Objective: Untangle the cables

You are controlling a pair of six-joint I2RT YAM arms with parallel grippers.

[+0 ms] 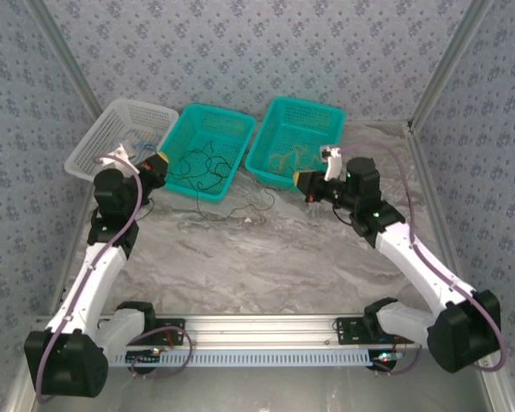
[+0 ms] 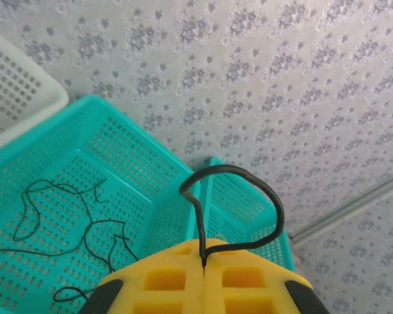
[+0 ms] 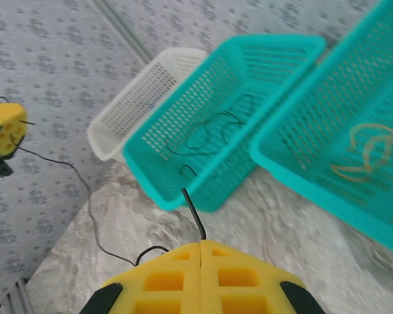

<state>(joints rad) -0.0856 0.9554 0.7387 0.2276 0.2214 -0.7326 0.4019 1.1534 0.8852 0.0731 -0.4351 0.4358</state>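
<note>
Next, my right gripper releases the thin black cable, now hanging slack between my two raised grippers, among the other black cables in the middle teal basket [image 3: 211, 136].
A thin black cable [image 1: 232, 212] is stretched low over the table between my two grippers. The left gripper [image 2: 202, 252] is shut on one end of it, and a black loop [image 2: 275, 203] curls up out of its yellow fingers [image 2: 164, 278]. This gripper [image 1: 159, 163] hangs at the near left corner of the middle teal basket [image 1: 242, 153]. The right gripper [image 3: 201, 245] is shut on the same cable, a short stub [image 3: 192, 209] poking past its tips. It [image 1: 309, 185] hovers in front of the right teal basket [image 1: 305, 101]. More black cables [image 2: 52, 222] lie in the middle basket.
A white basket [image 1: 90, 142] at the far left holds thin blue cables [image 1: 142, 144]. Tan cables [image 3: 370, 150] lie in the right teal basket [image 3: 295, 140]. Patterned walls close in the back and both sides. Marbled table [image 1: 266, 266] stretches in front of the baskets.
</note>
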